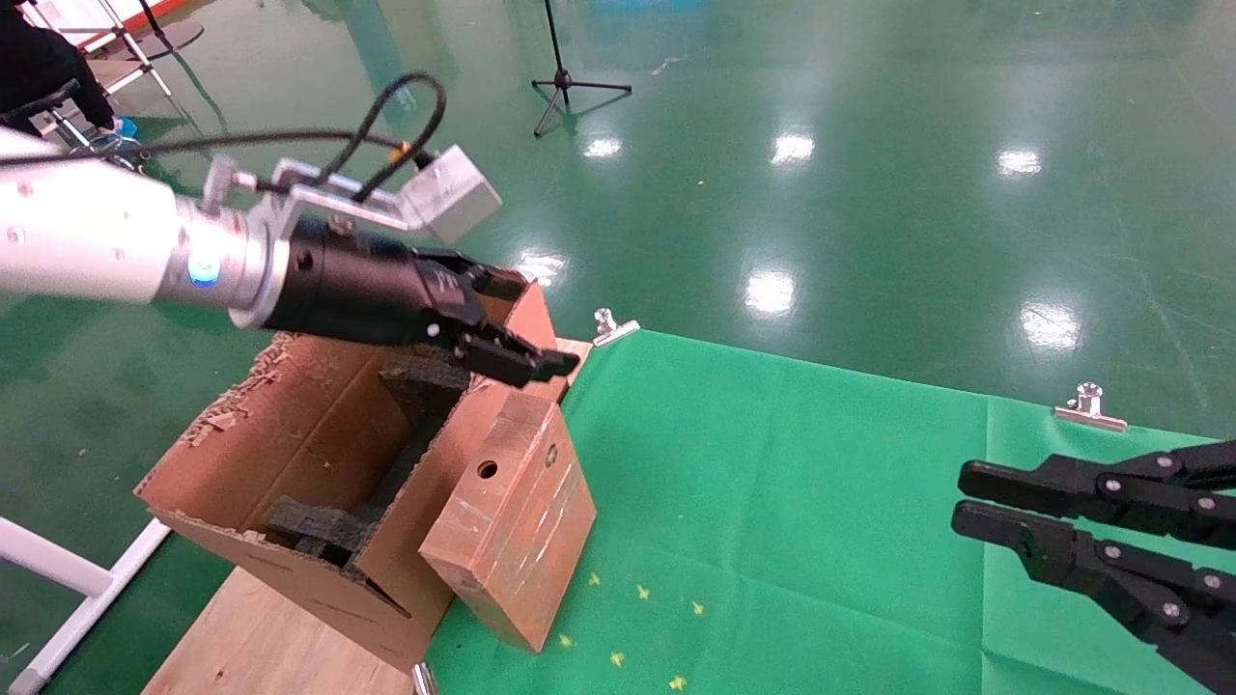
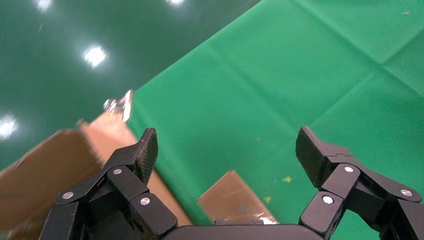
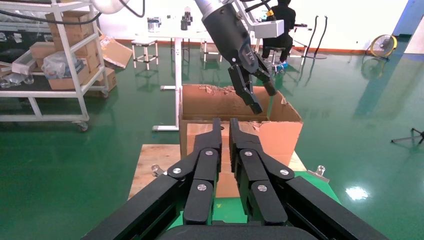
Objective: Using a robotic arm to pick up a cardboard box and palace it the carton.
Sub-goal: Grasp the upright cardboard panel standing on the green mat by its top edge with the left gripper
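My left fingers will close over the cardboard box's narrow top side, straddling the round hole (image 1: pixel 487 473).
The robotic arm, my left one, reaches in from the left, and its gripper (image 1: pixel 541 365) hangs open and empty above the cardboard box. In the left wrist view the gripper (image 2: pixel 227 150) has its jaws spread wide, with the box (image 2: pixel 232 200) below them. The cardboard box (image 1: pixel 512 521) is small, reddish-brown and taped. It stands tilted on the green cloth and leans against the carton's side. The carton (image 1: pixel 290 454) is large, with torn flaps and black foam (image 1: pixel 319 526) inside. My right gripper (image 1: pixel 966 502) is parked at the right, nearly shut and empty. In the right wrist view it (image 3: pixel 225 122) points at the box (image 3: pixel 197 135).
The green cloth (image 1: pixel 821 502) covers the table and is held by metal clips (image 1: pixel 613 326) (image 1: pixel 1089 405). A wooden board (image 1: pixel 261 637) lies under the carton. A white frame leg (image 1: pixel 58 579) stands at the lower left, and a tripod (image 1: pixel 565 82) stands on the floor far behind.
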`<control>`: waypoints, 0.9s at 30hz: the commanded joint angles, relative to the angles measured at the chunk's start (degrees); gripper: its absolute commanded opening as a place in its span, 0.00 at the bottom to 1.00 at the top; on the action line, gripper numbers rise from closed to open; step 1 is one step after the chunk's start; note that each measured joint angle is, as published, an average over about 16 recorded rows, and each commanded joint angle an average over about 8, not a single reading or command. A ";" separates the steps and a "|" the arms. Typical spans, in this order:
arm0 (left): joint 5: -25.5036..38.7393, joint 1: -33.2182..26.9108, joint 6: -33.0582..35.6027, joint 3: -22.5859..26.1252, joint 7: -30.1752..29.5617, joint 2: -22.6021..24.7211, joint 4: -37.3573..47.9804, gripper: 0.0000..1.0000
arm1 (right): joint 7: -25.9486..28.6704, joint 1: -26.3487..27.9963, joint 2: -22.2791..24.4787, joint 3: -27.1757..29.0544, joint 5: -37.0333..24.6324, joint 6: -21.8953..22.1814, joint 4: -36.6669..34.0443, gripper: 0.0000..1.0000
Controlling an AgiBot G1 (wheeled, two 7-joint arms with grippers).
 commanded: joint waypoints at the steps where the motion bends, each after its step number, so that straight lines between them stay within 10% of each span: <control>1: 2.53 -2.53 2.07 0.89 -3.43 0.95 -0.03 1.00 | 0.00 0.00 0.00 -0.01 0.00 0.00 0.00 0.00; 27: 0.07 -18.48 5.83 32.38 -32.85 3.62 -0.20 1.00 | -0.05 0.02 0.04 -0.10 0.07 0.05 0.00 0.00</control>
